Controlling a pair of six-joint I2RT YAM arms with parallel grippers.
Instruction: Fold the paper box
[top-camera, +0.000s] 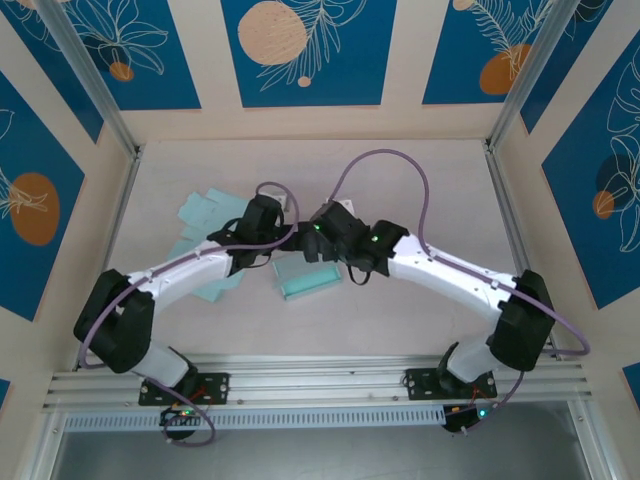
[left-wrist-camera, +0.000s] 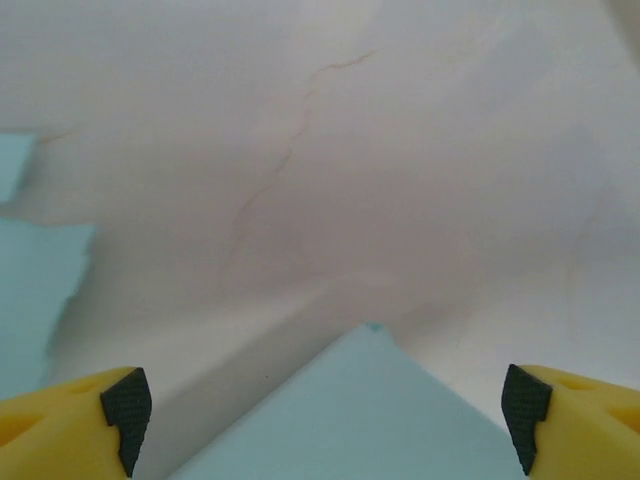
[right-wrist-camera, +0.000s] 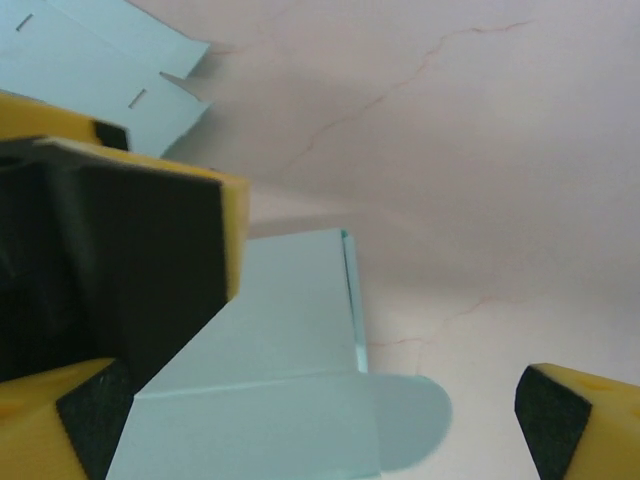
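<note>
The rounded tab sticks out past the paper box's end. I will use my right gripper to grip that end (right-wrist-camera: 354, 302) and lift the paper box to my left gripper.
The pale teal paper box (top-camera: 305, 280) lies folded on the table between the two arms. My left gripper (top-camera: 272, 250) hangs over its left end, jaws wide open. In the left wrist view a corner of the box (left-wrist-camera: 350, 420) lies between the fingertips (left-wrist-camera: 126, 408), apart from both pads. My right gripper (top-camera: 335, 250) is over the box's right end, also wide open. The right wrist view shows the box's flat top (right-wrist-camera: 290, 310) and a rounded tab (right-wrist-camera: 415, 405) sticking out to the right. The left gripper's yellow and black finger (right-wrist-camera: 150, 260) sits close at the left.
Flat teal paper sheets (top-camera: 205, 210) lie at the back left, and more of them (top-camera: 215, 288) show under the left arm. Slotted sheets (right-wrist-camera: 110, 70) appear at the upper left of the right wrist view. The pale marbled table (top-camera: 420, 200) extends to the walls.
</note>
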